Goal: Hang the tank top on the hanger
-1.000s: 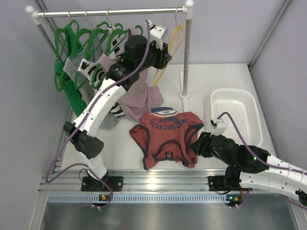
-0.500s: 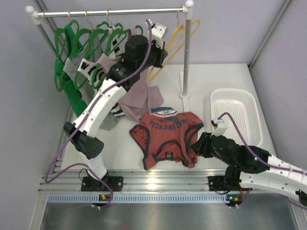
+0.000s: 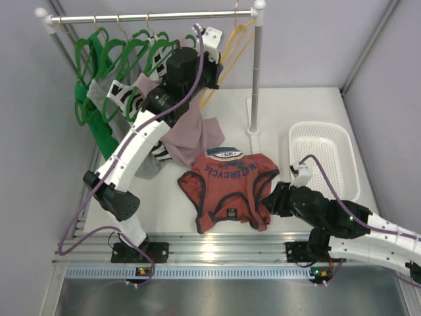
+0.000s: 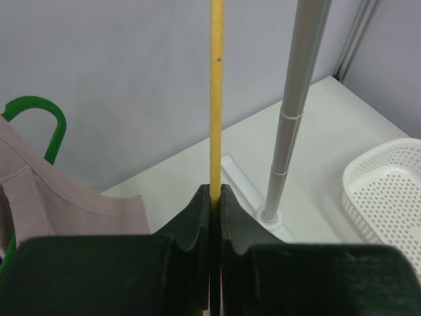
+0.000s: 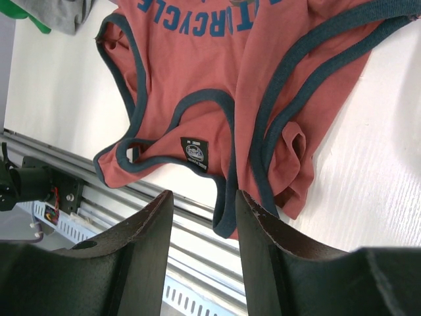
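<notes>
The tank top's navy-trimmed shoulder strap (image 3: 257, 220) (image 5: 232, 205), the one closer to the white basket, beside the neck opening, should be gripped next by my right gripper.
The rust-red tank top (image 3: 227, 191) with navy trim lies flat and rumpled on the white table, and fills the right wrist view (image 5: 197, 79). The thin yellow hanger (image 3: 228, 56) is held tilted by my left gripper, its hook lifted off the rail. In the left wrist view it is a vertical yellow bar (image 4: 216, 99). My left gripper (image 3: 215, 66) is raised at the rail and shut on that bar (image 4: 215, 194). My right gripper (image 3: 273, 196) sits low at the top's near right corner, open, with nothing between its fingers (image 5: 204, 194).
Green hangers (image 3: 118, 56), a dusty-pink tank top (image 3: 191, 135) and a striped top (image 3: 128, 99) hang at the rail's left. The rack's upright pole (image 3: 256, 72) stands behind the tank top. A white basket (image 3: 318, 125) sits at the right. A metal rail (image 3: 210, 247) runs along the table's near edge.
My left gripper has closed on the yellow hanger, and arm and hanger have shifted left along the rail. The right arm and the tank top have not moved.
</notes>
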{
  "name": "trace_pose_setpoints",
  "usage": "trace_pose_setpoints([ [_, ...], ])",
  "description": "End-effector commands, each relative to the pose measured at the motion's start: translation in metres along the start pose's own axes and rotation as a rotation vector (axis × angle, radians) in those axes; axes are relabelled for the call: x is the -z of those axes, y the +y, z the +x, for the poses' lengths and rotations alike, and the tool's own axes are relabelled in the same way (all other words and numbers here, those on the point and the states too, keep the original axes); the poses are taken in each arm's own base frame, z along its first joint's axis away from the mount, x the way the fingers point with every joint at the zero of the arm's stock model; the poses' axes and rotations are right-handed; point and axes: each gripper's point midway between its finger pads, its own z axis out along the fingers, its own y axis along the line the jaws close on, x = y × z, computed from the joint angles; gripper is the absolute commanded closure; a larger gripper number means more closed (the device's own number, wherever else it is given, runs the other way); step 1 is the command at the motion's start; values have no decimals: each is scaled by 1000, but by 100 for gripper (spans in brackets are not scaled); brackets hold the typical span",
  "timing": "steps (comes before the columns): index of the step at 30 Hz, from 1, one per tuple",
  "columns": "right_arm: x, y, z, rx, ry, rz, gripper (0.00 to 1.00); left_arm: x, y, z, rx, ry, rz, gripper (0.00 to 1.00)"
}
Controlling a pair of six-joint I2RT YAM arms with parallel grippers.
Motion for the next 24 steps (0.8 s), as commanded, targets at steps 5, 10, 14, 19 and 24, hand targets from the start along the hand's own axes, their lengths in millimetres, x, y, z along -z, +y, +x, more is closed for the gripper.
trace_pose_setpoints([
  [5, -2, 5, -2, 5, -16, -12, 57, 51, 12, -70, -4, -221, -34, 100],
  [10, -5, 7, -1, 11, -12, -14, 56, 62, 12, -69, -6, -221, -28, 100],
  [14, -7, 5, -1, 15, -13, -4, 56, 70, 11, -57, -13, -188, -17, 100],
  [19, -8, 5, 0, 20, -10, 4, 55, 93, 10, -40, -17, -157, -4, 100],
  [24, -11, 0, 10, 34, 31, 21, 55, 122, 0, -18, -17, -99, 68, 100],
])
